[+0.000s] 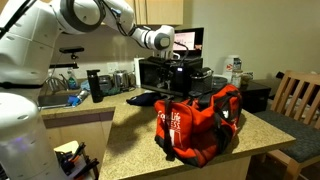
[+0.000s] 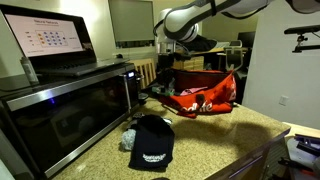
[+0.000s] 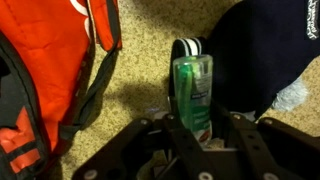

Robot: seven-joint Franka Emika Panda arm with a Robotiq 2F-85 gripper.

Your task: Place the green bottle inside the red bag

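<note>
My gripper is going to release the green bottle inside the red bag's open top [image 1: 203, 102], near the rim that faces the microwave.
In the wrist view, the green bottle [image 3: 192, 92], clear green, stands between my gripper's fingers [image 3: 195, 130], which are shut on its lower body. It hangs above the granite counter. The red bag [image 3: 50, 70] lies just left of the bottle, with a black strap along its edge. In both exterior views my gripper [image 1: 163, 82] [image 2: 167, 68] is raised beside and slightly above the red bag [image 1: 200, 120] [image 2: 203, 98], between it and the microwave. The bottle can be made out in the second of them.
A black cap [image 2: 152, 142] [image 3: 265, 50] lies on the counter next to a dark knit item with a black-and-white striped band [image 2: 128, 135]. The microwave [image 2: 70, 110] carries a laptop [image 2: 45, 40]. A wooden chair [image 1: 297, 98] stands past the counter edge. A sink with dishes [image 1: 65, 97] is behind.
</note>
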